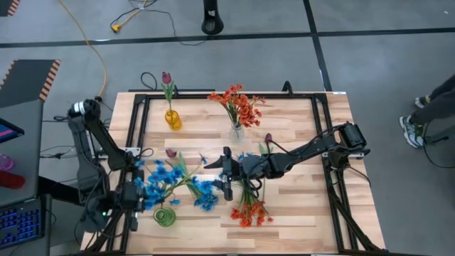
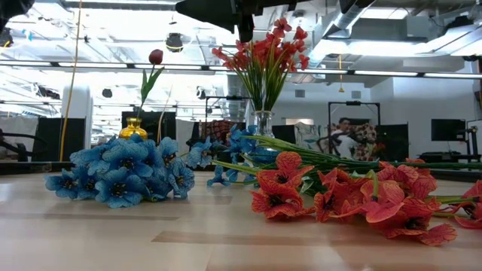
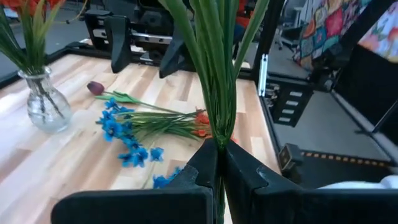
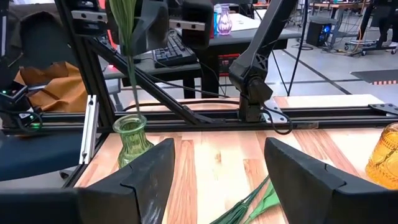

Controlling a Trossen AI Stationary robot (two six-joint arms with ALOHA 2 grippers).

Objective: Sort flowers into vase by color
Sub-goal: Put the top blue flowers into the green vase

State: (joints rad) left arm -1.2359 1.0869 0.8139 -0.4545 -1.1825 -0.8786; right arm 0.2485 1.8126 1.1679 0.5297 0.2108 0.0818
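Next, my left gripper lets go of the bunch of blue flowers inside the green vase (image 1: pixel 164 216), with its stems down through the opening of the vase.
My left gripper (image 1: pixel 137 198) is shut on a bunch of blue flowers (image 1: pixel 161 176) at the near left, above a green vase (image 1: pixel 164 217). The bunch's green stems (image 3: pixel 217 74) rise past the fingers. My right gripper (image 1: pixel 226 174) hovers open over the table's middle, its fingers (image 4: pixel 143 180) spread with nothing between them. More blue flowers (image 2: pixel 120 175) and orange-red flowers (image 2: pixel 339 197) lie flat on the table. A yellow vase (image 1: pixel 173 118) holds a maroon tulip bud. A clear vase (image 1: pixel 237 132) holds orange-red flowers. My left gripper pinches several green stems (image 3: pixel 218 138) of the blue bunch between its two fingers. The fingers come in about level from the table's left and lie across the stems. The bunch is lifted clear and stands roughly upright. One thin stem (image 4: pixel 131 81) hangs down to the green vase's mouth (image 4: pixel 130 121).
Two maroon tulip buds (image 1: pixel 170 152) (image 1: pixel 268 138) lie on the table. A black frame (image 1: pixel 135 128) runs along the table's edges. Off the table to the left is a keyboard (image 1: pixel 20 224). A person's shoes (image 1: pixel 412 131) show at the right.
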